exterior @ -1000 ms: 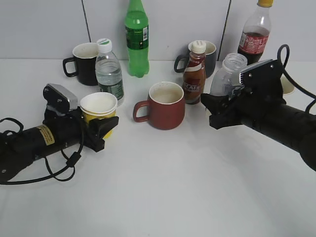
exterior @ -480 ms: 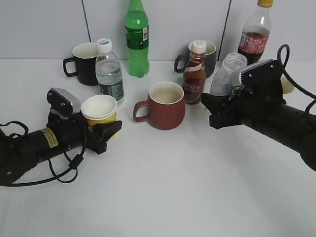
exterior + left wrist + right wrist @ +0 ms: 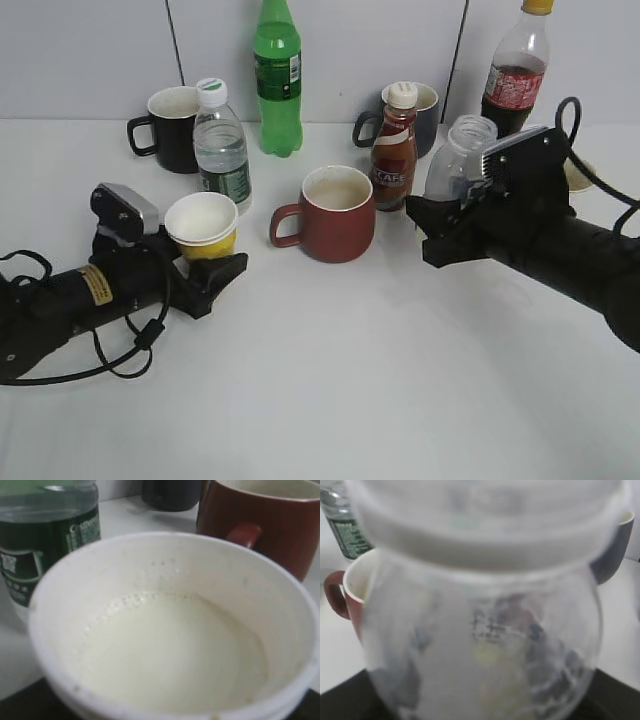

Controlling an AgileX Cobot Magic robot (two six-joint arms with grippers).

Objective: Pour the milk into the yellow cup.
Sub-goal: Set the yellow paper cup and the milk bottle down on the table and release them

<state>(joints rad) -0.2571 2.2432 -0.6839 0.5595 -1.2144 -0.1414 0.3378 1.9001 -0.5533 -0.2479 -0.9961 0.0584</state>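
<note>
My right gripper needs to set the milk bottle, now held upright beside the red mug, down on the table (image 3: pixel 449 238) in front of the grey mug, close to the brown coffee bottle.
The yellow cup (image 3: pixel 203 226) stands upright at the left, just in front of the water bottle. My left gripper (image 3: pixel 222 268) is open round its lower part, low over the table. In the left wrist view the cup (image 3: pixel 240 595) fills the frame and holds white milk (image 3: pixel 170 655). My right gripper (image 3: pixel 440 222) is shut on the clear wide-mouthed milk bottle (image 3: pixel 455 160) and holds it upright right of the red mug. In the right wrist view the bottle (image 3: pixel 485 630) looks cloudy. I cannot tell how much milk it holds.
A dark red mug (image 3: pixel 335 212) stands between the grippers. Behind are a clear water bottle (image 3: pixel 220 145), a black mug (image 3: pixel 170 128), a green bottle (image 3: pixel 277 75), a brown coffee bottle (image 3: pixel 393 150), a grey mug (image 3: pixel 425 115) and a cola bottle (image 3: pixel 515 70).
My left arm has sunk a little and let go of the yellow cup, and its fingers sit lower. My right arm has sunk slightly with the bottle.
</note>
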